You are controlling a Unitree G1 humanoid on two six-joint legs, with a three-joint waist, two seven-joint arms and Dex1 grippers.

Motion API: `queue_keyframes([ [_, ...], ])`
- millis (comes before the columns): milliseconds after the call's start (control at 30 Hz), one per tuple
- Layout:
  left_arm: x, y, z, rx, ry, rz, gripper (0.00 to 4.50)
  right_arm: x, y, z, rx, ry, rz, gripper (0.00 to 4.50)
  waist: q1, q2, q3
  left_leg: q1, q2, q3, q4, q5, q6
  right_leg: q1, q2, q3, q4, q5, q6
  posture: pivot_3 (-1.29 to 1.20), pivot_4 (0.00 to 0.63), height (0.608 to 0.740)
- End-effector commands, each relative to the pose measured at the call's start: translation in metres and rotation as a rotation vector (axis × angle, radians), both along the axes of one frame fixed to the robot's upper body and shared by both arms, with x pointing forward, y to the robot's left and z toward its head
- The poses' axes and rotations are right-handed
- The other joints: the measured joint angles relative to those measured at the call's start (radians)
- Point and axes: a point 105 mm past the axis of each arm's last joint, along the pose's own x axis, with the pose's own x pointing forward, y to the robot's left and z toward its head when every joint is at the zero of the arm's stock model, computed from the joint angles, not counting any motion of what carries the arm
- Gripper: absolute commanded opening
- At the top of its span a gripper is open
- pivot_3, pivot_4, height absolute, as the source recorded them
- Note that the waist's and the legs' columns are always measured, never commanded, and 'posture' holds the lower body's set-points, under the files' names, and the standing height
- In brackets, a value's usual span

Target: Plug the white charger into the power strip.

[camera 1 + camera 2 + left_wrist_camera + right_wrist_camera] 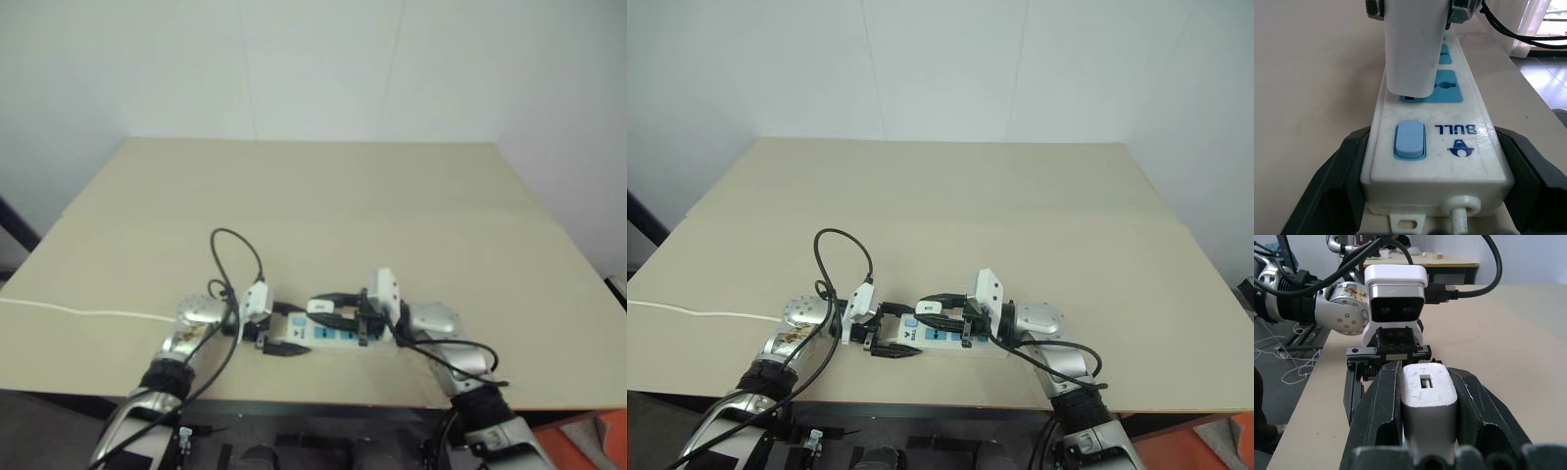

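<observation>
The robot's right gripper needs to release the white charger in the first blue socket panel (pixel 325 326) next to the power strip's switch.
The power strip (pixel 1469 161), a flat white bar with blue socket panels and a blue switch (pixel 1410 139), lies near the table's front edge (pixel 338 340). My left gripper (pixel 1430 139) is shut on its switch end, one black finger (pixel 1332 186) on each side. The white charger (pixel 1427 396) stands upright between the fingers (pixel 1378 406) of my right gripper (pixel 1425 369), which is shut on it. The charger's (pixel 1413 49) lower end meets the first blue socket panel (pixel 1447 90) beside the switch. Its prongs are hidden.
The strip's thin white cord (pixel 78 311) runs off the tan table (pixel 313 196) to the left. Black cables (pixel 235 250) loop above my left wrist. The table's front edge lies just in front of both grippers. An orange object (pixel 588 431) sits below at the right.
</observation>
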Motion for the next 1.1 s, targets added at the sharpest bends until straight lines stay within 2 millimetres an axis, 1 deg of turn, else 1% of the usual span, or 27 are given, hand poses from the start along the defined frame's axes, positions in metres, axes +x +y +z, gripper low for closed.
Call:
queue_keyframes([
  [33, -0.005, -0.004, -0.003, 0.008, 0.017, -0.033, 3.28, 0.002, -0.002, 0.000, -0.002, -0.021, -0.009, 1.19, 0.000, 0.000, 0.000, 0.000, 0.000, 0.000, 0.000, 0.000, 0.000, 0.000, 0.000, 0.000, 0.000, 0.000, 0.000, 0.00, 0.150, 0.740],
  [100, -0.005, -0.004, -0.003, 0.010, 0.018, -0.034, 3.28, 0.002, -0.003, -0.002, -0.008, -0.021, -0.011, 1.19, 0.000, 0.000, 0.000, 0.000, 0.000, 0.000, 0.000, 0.000, 0.000, 0.000, 0.000, 0.000, 0.000, 0.000, 0.000, 0.00, 0.150, 0.740],
  [200, -0.005, -0.004, -0.002, 0.011, 0.018, -0.035, 3.28, 0.003, -0.008, -0.010, -0.039, 0.009, -0.016, 1.19, 0.000, 0.000, 0.000, 0.000, 0.000, 0.000, 0.000, 0.000, 0.000, 0.000, 0.000, 0.000, 0.000, 0.000, 0.000, 0.00, 0.150, 0.740],
  [433, -0.004, -0.003, -0.002, 0.015, 0.016, -0.030, 3.28, 0.003, -0.032, -0.043, -0.150, 0.178, -0.032, 1.19, 0.003, 0.000, -0.001, 0.001, 0.000, 0.000, 0.000, 0.000, 0.000, 0.001, 0.000, 0.000, 0.000, 0.000, 0.000, 0.00, 0.150, 0.740],
  [533, -0.003, -0.002, -0.002, 0.018, 0.015, -0.028, 3.28, 0.003, -0.035, -0.049, -0.177, 0.221, -0.038, 1.19, 0.004, -0.001, -0.002, 0.002, 0.000, 0.000, 0.000, 0.000, 0.000, 0.003, 0.000, 0.000, -0.001, 0.000, 0.000, 0.00, 0.150, 0.740],
  [633, -0.002, -0.001, -0.002, 0.021, 0.014, -0.025, 3.28, -0.002, -0.029, -0.050, -0.213, 0.221, 0.015, 1.19, 0.004, -0.001, -0.002, 0.005, 0.000, 0.000, 0.000, 0.000, 0.000, 0.007, 0.000, -0.001, -0.003, -0.003, 0.004, 0.00, 0.150, 0.740],
  [700, -0.002, -0.001, -0.001, 0.021, 0.013, -0.024, 3.28, -0.007, -0.020, -0.050, -0.235, 0.224, 0.058, 1.19, 0.004, -0.001, -0.002, 0.006, 0.000, -0.001, 0.000, 0.000, 0.000, 0.009, 0.000, -0.002, -0.004, -0.003, 0.004, 0.00, 0.150, 0.740],
  [833, -0.002, -0.002, -0.001, 0.020, 0.012, -0.026, 3.28, -0.012, -0.009, -0.053, -0.262, 0.220, 0.097, 1.19, 0.002, -0.002, -0.003, 0.006, 0.000, -0.001, -0.001, 0.000, 0.000, 0.009, 0.000, -0.002, -0.004, -0.003, 0.004, 0.00, 0.150, 0.740],
  [1000, -0.002, -0.002, -0.001, 0.022, 0.010, -0.022, 3.28, -0.011, -0.006, -0.054, -0.267, 0.219, 0.087, 1.19, 0.000, -0.002, -0.005, 0.006, 0.001, -0.001, -0.001, 0.000, 0.000, 0.009, 0.000, -0.002, -0.004, -0.003, 0.005, 0.00, 0.150, 0.740],
  [1033, -0.002, -0.001, -0.001, 0.023, 0.010, -0.022, 3.28, -0.011, -0.006, -0.054, -0.269, 0.219, 0.085, 1.90, -0.001, -0.002, -0.005, 0.007, 0.001, -0.001, -0.001, 0.000, 0.000, 0.009, 0.000, -0.002, -0.004, -0.003, 0.005, 0.00, 0.150, 0.740],
  [1067, -0.001, -0.001, -0.001, 0.024, 0.010, -0.020, 3.28, -0.011, -0.006, -0.054, -0.271, 0.220, 0.084, 2.07, 0.000, -0.003, -0.005, 0.007, 0.001, -0.001, -0.001, 0.000, 0.000, 0.009, 0.000, -0.002, -0.004, -0.003, 0.005, 0.00, 0.150, 0.740],
  [1100, -0.001, 0.000, -0.001, 0.025, 0.010, -0.018, 3.28, -0.010, -0.006, -0.053, -0.274, 0.216, 0.079, 2.42, -0.001, -0.003, -0.005, 0.007, 0.001, -0.001, -0.001, 0.000, 0.000, 0.009, 0.000, -0.002, -0.004, -0.003, 0.005, 0.00, 0.150, 0.740],
])
